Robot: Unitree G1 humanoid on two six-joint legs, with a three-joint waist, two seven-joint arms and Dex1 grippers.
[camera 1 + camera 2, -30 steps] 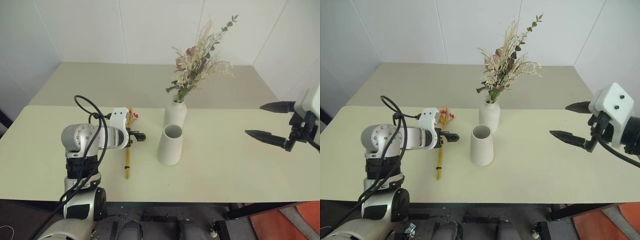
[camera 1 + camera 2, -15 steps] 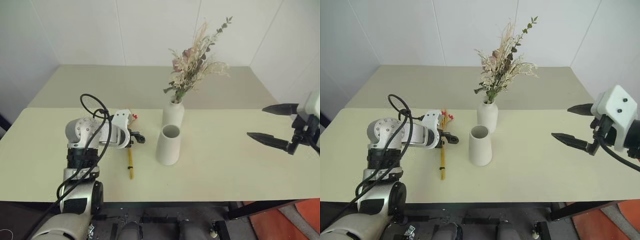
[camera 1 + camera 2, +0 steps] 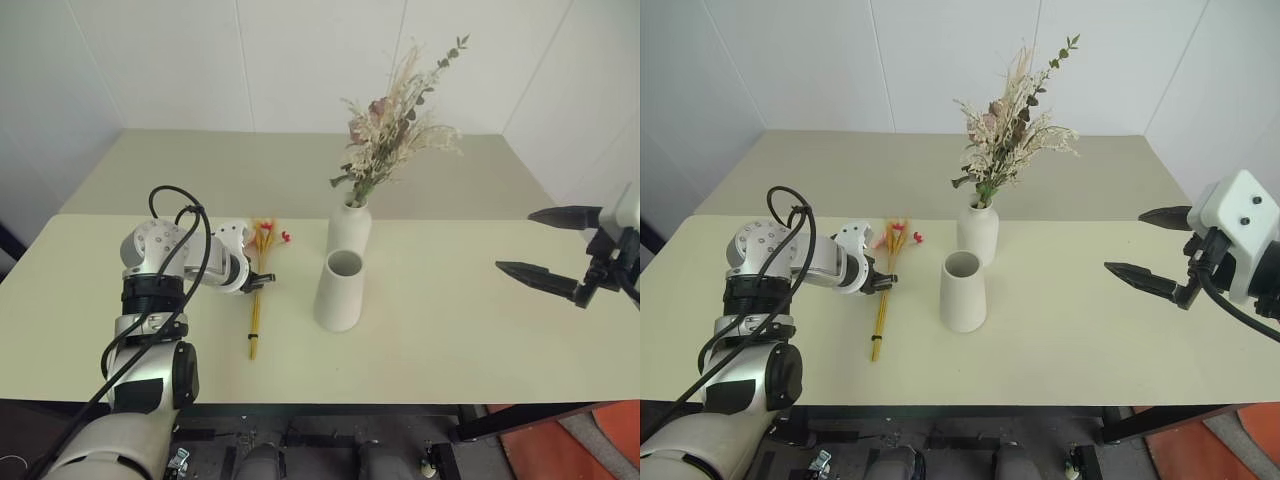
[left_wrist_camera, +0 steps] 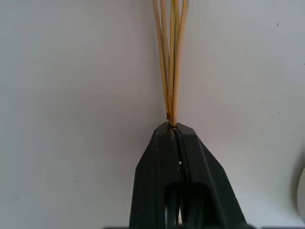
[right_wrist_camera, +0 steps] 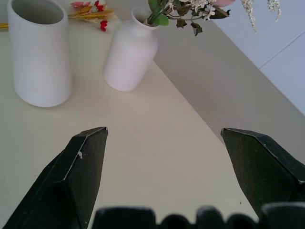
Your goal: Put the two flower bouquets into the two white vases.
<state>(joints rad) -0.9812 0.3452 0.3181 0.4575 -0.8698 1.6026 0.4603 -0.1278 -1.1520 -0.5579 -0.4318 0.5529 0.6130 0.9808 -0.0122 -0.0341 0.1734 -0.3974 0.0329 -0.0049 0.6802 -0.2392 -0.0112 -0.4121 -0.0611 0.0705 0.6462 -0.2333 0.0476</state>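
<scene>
The robot's left gripper needs to release the slim bouquet inside the wide-mouthed white vase (image 3: 344, 264), in front of the bushy bouquet.
The slim bouquet of yellow stalks (image 3: 254, 322) with small red-pink blooms (image 3: 268, 233) lies on the cream table (image 3: 450, 330), left of the vases. My left gripper (image 3: 262, 281) is shut on its stalks about midway; in the left wrist view the stalks (image 4: 171, 62) come out from between the closed fingertips (image 4: 162, 143). The bushy bouquet (image 3: 395, 125) stands in the bottle-shaped white vase (image 3: 349, 228). In front of it stands the wide-mouthed white vase (image 3: 338, 290), with nothing in it. My right gripper (image 3: 550, 247) hovers open far to the right, above the table.
A second table of a darker grey-beige (image 3: 250, 160) adjoins at the back, up to the white walls. The right wrist view shows both vases (image 5: 40, 52) beyond the open fingers (image 5: 81, 162). Bare tabletop lies between the vases and the right gripper.
My left gripper has turned onto the slim bouquet's stalks and closed on them. The right arm has kept still. The camera shifted slightly.
</scene>
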